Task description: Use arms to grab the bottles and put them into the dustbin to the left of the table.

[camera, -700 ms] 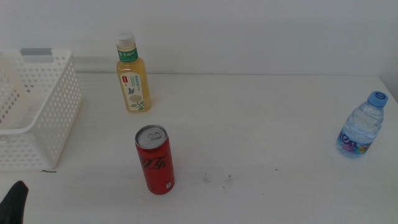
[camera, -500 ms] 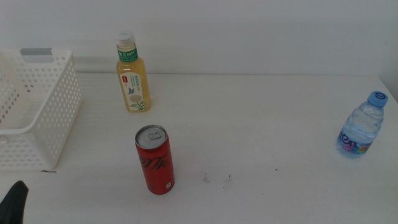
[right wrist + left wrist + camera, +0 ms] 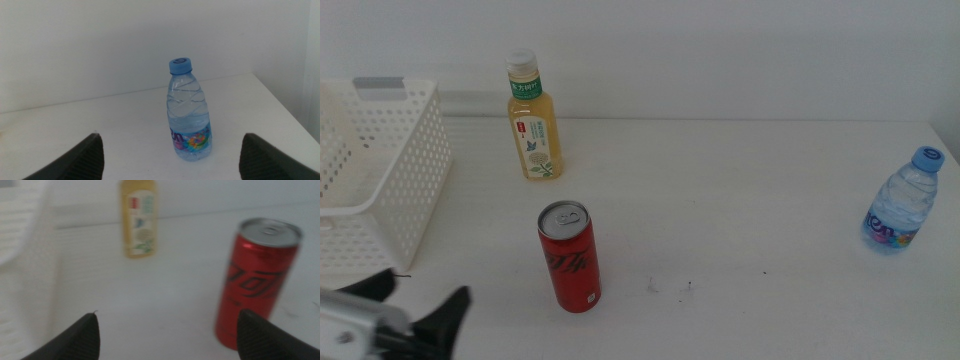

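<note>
The red soda can is next for my left gripper, which should go to it and close around the can's middle (image 3: 572, 266) (image 3: 251, 291), well below the can's silver top.
A slim red soda can (image 3: 569, 257) (image 3: 260, 280) stands upright near the table's front middle. The yellow tea bottle (image 3: 533, 118) (image 3: 139, 220) stands upright further back, near the wall. At the far right stands the small clear water bottle (image 3: 901, 203) (image 3: 189, 115) with a blue cap. The white perforated basket (image 3: 415, 180) (image 3: 20, 225) sits at the left. My left gripper (image 3: 415, 297) (image 3: 167, 314) is open, low at the front left, a short way left of the can and holding nothing. My right gripper (image 3: 171, 135) is open, facing the water bottle from a distance, and is outside the middle view.
The white table (image 3: 740, 190) spreads wide between the can and the water bottle, with a few dark specks (image 3: 668, 288) in front. A white wall runs along the back. The table's right edge lies just beyond the water bottle.
My left gripper has come up from the bottom left corner into the middle view and moved right toward the can, with both fingers now showing. Bottles, can and basket have not moved.
</note>
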